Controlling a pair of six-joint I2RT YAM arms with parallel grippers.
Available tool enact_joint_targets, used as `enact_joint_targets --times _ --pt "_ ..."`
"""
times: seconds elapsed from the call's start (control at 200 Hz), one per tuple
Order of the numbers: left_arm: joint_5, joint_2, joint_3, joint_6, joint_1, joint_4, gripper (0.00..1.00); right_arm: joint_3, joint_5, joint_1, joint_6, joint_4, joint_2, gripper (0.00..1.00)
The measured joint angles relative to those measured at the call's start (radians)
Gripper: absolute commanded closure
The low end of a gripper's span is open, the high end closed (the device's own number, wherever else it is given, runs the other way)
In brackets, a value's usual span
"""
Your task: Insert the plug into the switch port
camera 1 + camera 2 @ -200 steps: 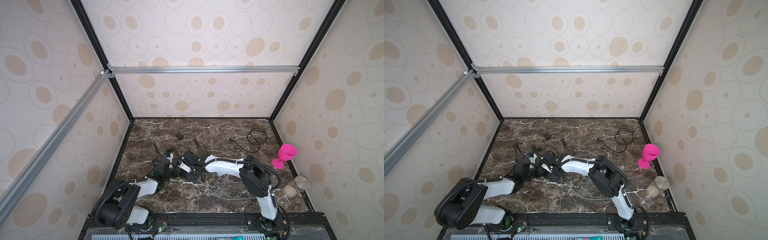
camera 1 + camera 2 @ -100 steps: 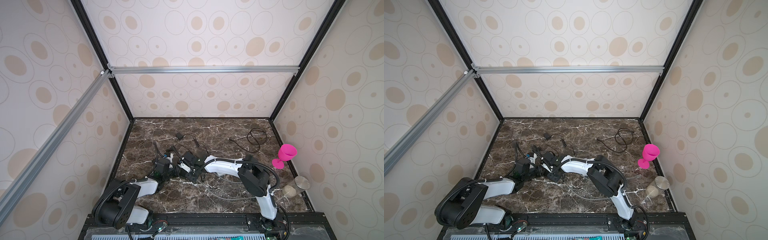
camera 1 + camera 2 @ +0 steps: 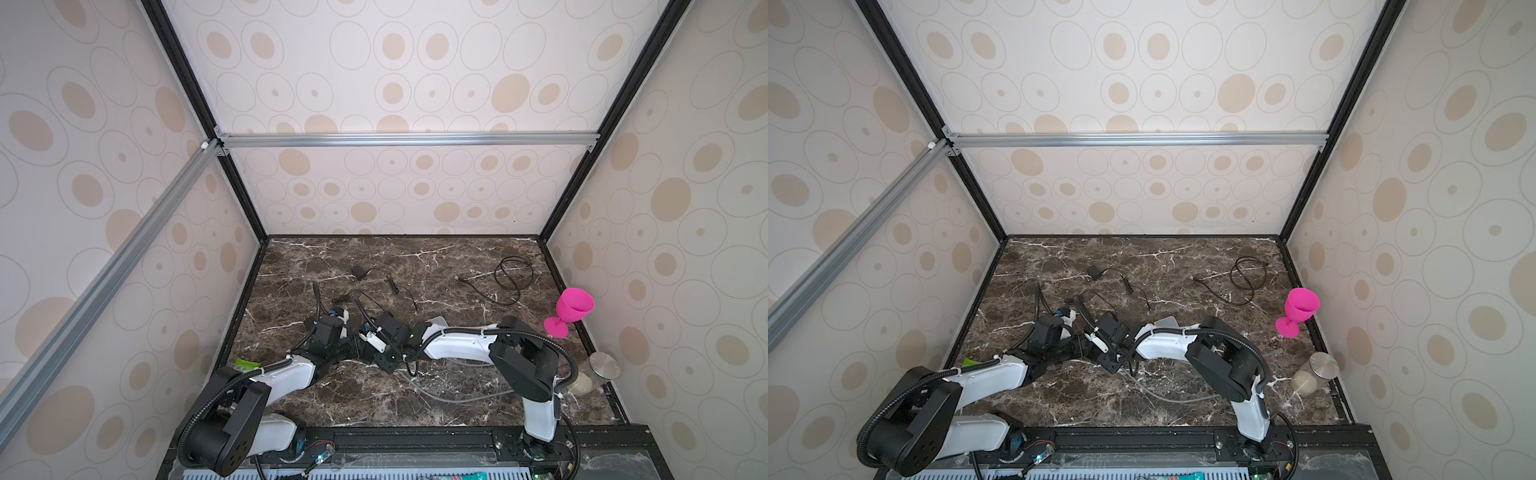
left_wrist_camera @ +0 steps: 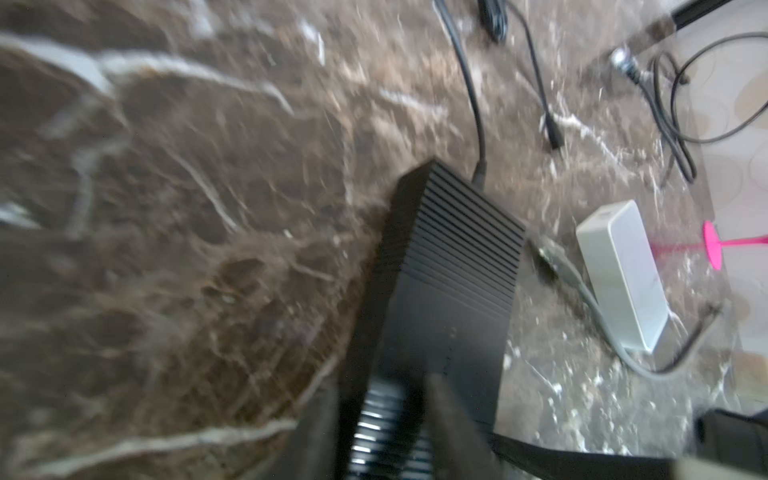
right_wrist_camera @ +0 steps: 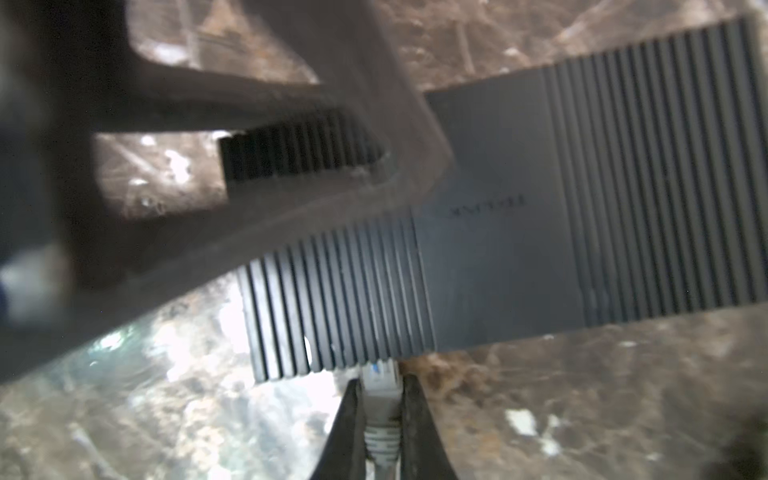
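I need to let go of the plug with my right gripper in the port on the switch's long side (image 3: 365, 373), close to the switch's near end.
The switch (image 4: 449, 270) is a black ribbed box held up above the marble. My left gripper (image 4: 382, 386) straddles its near end, and a dark gap shows beside one finger (image 4: 316, 432), so the jaws stand open. The grey plug (image 5: 380, 399) is clamped in my right gripper (image 5: 380, 380), which is shut on it. Its clear tip meets the switch's (image 5: 519, 232) long side; the port is hidden. A left finger (image 5: 374, 83) crosses that end of the box. In a top view the left gripper (image 3: 345, 349) and right gripper (image 3: 368, 338) meet at centre-left, covering most of the switch.
A white box (image 4: 619, 270) lies just right of the switch, with a grey cable (image 4: 598, 316) curving past it. A grey cable (image 3: 436, 395) trails toward the front. Black cables (image 3: 513, 274) and an adapter (image 3: 358, 272) lie at the back. A pink goblet (image 3: 571, 309) and a jar (image 3: 598, 370) stand by the right wall.
My left gripper's jaws have spread apart at the switch's end. The right gripper stays shut on the plug at the switch's side, and both arms have barely shifted.
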Motion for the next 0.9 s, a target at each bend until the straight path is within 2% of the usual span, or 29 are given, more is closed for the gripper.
enact_joint_targets --times 0.13,0.515,0.895 --pt "0.032 -0.028 0.049 0.013 0.005 -0.152 0.37 -0.054 0.003 0.003 0.042 0.060 -0.040 1.00" --pt "0.068 -0.199 0.263 0.128 0.127 -0.572 0.38 -0.124 0.010 0.078 0.093 0.189 -0.106 1.00" --pt "0.081 -0.383 0.331 0.182 0.155 -0.700 0.36 -0.094 -0.025 0.144 0.086 0.156 -0.047 0.93"
